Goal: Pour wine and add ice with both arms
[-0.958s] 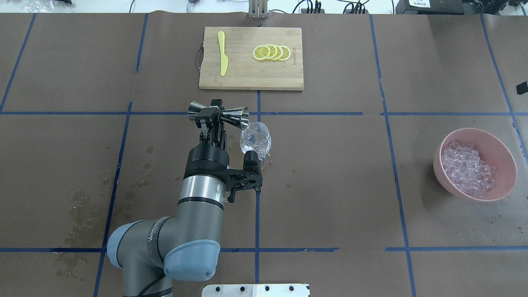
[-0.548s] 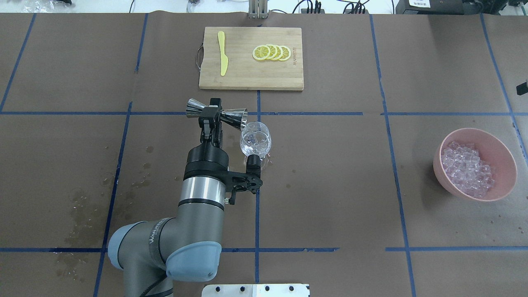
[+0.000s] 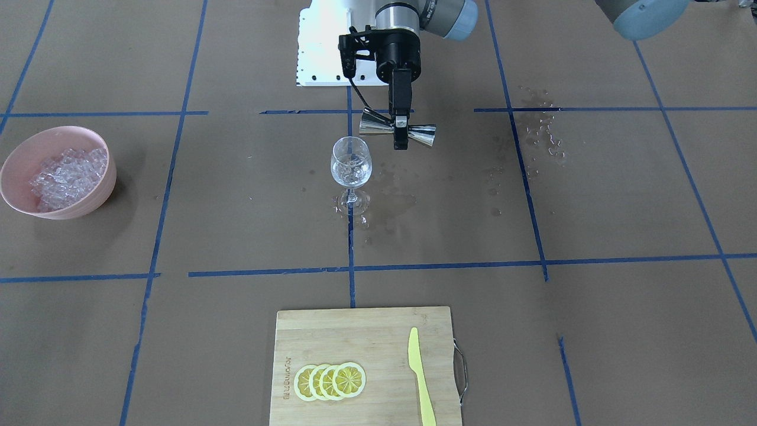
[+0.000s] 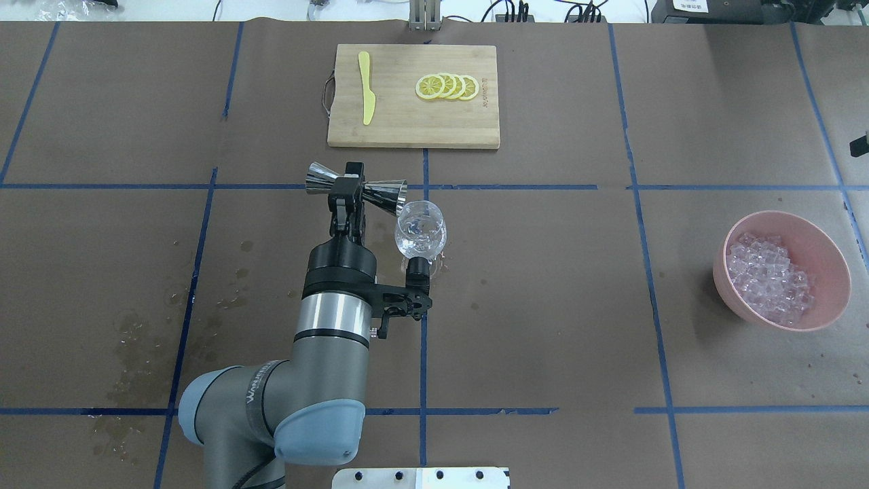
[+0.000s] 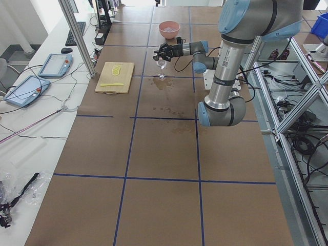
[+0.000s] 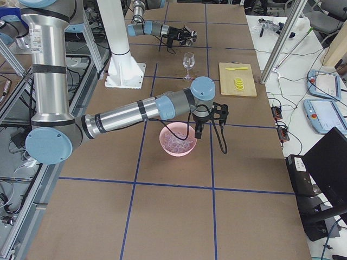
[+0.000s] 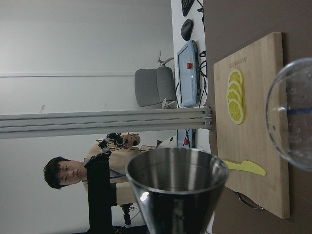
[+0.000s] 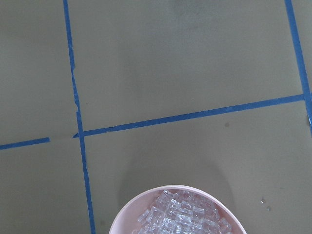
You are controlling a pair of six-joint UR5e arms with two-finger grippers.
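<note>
An ice cube at the middle of the pile (image 3: 62,178) is next for my right gripper, which should reach down into the pink bowl and close on it.
My left gripper (image 4: 352,179) is shut on the waist of a steel jigger (image 4: 387,191) and holds it on its side, its mouth at the rim of the wine glass (image 4: 421,231). The glass stands upright at mid-table with a little clear wine in it (image 3: 351,171). In the left wrist view the jigger's mouth (image 7: 178,180) fills the bottom and the glass rim (image 7: 292,117) is at the right. The ice (image 4: 770,278) lies in a pink bowl (image 4: 836,272) at the right. My right gripper (image 6: 198,131) hangs over that bowl; it is wide open.
A bamboo cutting board (image 4: 407,129) at the far middle holds lemon slices (image 4: 448,87) and a yellow knife (image 4: 366,88). Wet spots (image 4: 136,353) mark the paper at front left and around the glass foot. The white base block (image 4: 421,477) is at the near edge.
The jigger has stayed in place at the rim of the glass. The glass and bowl have not moved.
</note>
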